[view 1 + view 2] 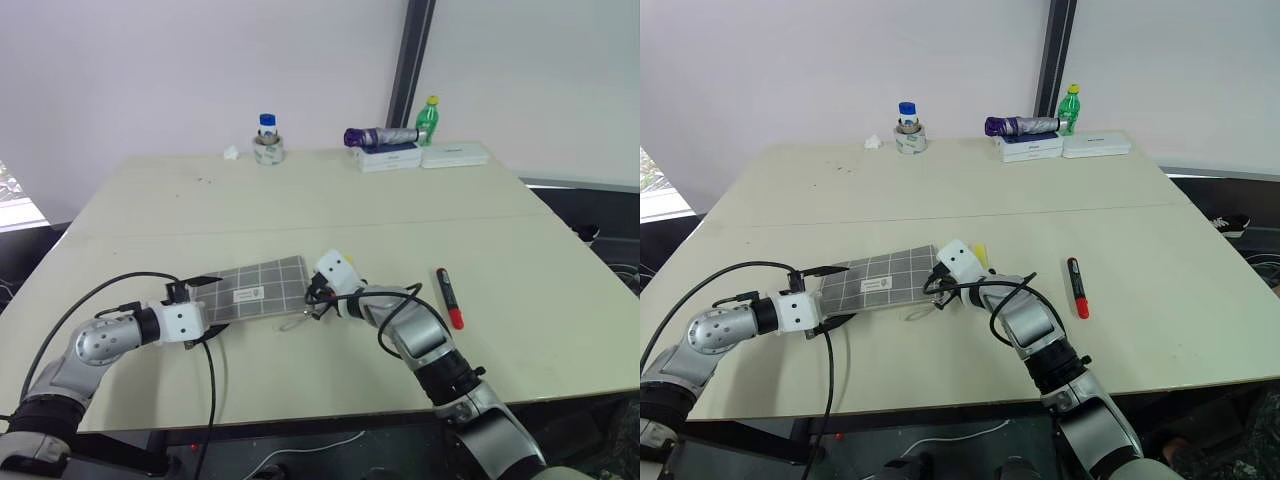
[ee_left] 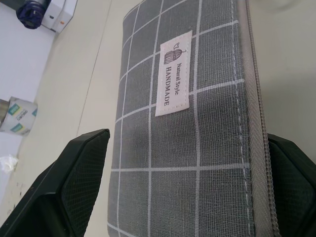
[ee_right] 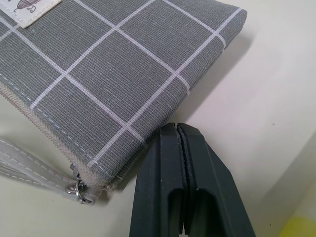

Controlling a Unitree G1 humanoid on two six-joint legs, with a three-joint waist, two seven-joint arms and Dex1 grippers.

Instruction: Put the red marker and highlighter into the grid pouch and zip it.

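Observation:
The grid pouch's end is spanned across its whole width by my left gripper's fingers, so that gripper should back away and pinch the pouch's corner [image 2: 266,227] by the zip.
The grid pouch [image 1: 257,289] lies flat on the table, grey with white lines and a white label [image 2: 174,74]. My left gripper [image 2: 182,197] is open, one finger on each side of the pouch's left end. My right gripper [image 3: 178,131] is shut with nothing in it, its tips against the pouch's right corner by the zip's end. The zip's pale cord pull [image 3: 29,165] trails off that corner. The yellow highlighter [image 1: 980,254] lies just behind my right wrist, partly hidden. The red marker [image 1: 449,297] lies on the table well to the right.
At the table's far edge stand a small bottle in a tape roll [image 1: 267,140], a purple umbrella [image 1: 380,136] on white boxes, and a green bottle [image 1: 428,118]. Black cables [image 1: 210,370] loop from my left arm over the near table edge.

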